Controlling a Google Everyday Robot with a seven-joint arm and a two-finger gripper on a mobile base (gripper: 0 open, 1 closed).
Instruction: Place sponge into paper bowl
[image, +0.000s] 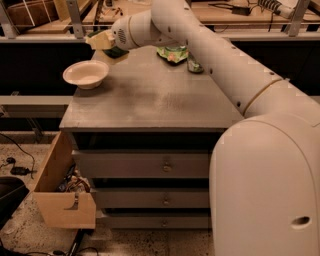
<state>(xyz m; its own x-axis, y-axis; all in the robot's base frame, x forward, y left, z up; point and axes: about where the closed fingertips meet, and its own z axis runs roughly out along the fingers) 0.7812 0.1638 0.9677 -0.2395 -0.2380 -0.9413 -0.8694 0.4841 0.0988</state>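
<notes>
Next, my gripper lets go of the sponge inside the cream paper bowl (90, 67), close to its far rim, at the edge of the grey table.
The sponge (99, 40), pale yellow foam with a dark green side, is held in my gripper (107, 42) above the far left corner of the grey table (150, 100). The gripper is shut on the sponge, and the arm's wrist hides most of the fingers. The paper bowl (86, 73), cream with a flared rim, stands upright and empty at the table's left edge. It is just in front of and slightly left of the held sponge. The sponge is clear of the bowl.
A glossy green snack bag (172, 53) lies at the table's back. A green-and-silver can (194, 64) next to it is partly hidden by my arm. A wooden drawer (62, 192) hangs open at lower left. Railings and shelves run behind the table.
</notes>
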